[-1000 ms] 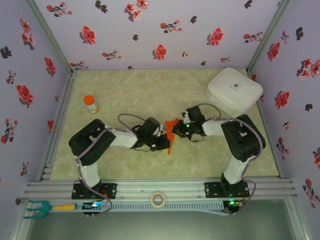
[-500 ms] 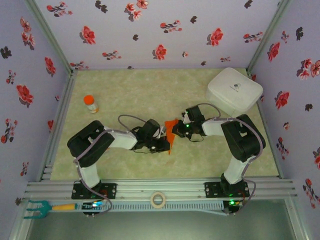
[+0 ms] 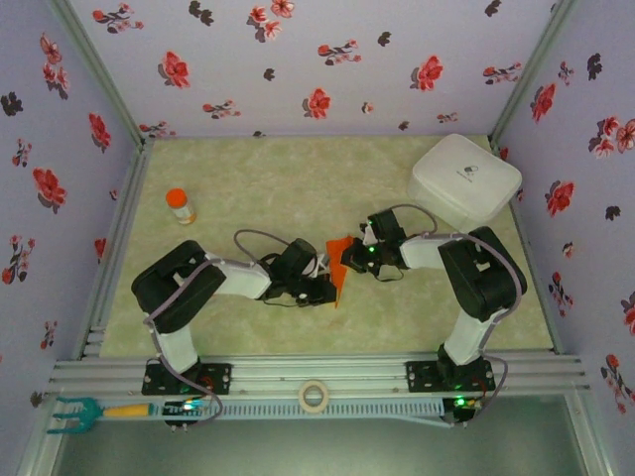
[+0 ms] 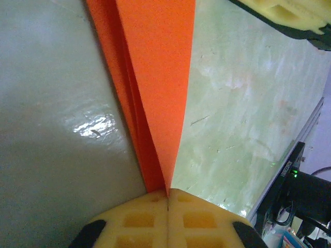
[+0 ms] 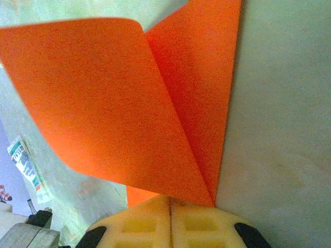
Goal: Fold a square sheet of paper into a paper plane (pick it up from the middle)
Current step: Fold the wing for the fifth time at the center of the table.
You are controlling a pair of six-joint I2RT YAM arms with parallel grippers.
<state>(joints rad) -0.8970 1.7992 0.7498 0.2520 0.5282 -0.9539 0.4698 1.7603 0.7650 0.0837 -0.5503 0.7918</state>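
Note:
The flap of the paper curls open while my left gripper pinches the paper's narrow end, so I need to back my left gripper off and pinch closer to the paper's wide end (image 3: 337, 250).
The square sheet of paper (image 3: 339, 270), bright orange-red and folded into a narrow creased shape, lies on the table between my two grippers. My left gripper (image 3: 327, 289) is shut on its near tip; in the left wrist view the paper (image 4: 155, 77) fans out from the pinched yellow fingertips (image 4: 167, 194). My right gripper (image 3: 351, 260) is shut on the far part. In the right wrist view one curled flap of the paper (image 5: 103, 103) lies over a flatter layer, and both run in between the closed gripper (image 5: 170, 200).
A white case (image 3: 464, 178) stands at the back right and an orange-capped bottle (image 3: 180, 205) at the left. A small printed packet (image 5: 28, 168) lies on the table near the paper. A tape roll (image 3: 314, 397) and a teal tool (image 3: 74, 412) rest on the near rail.
My left arm has drawn back slightly toward the near left, and the paper's near tip has followed it. The right arm has barely moved.

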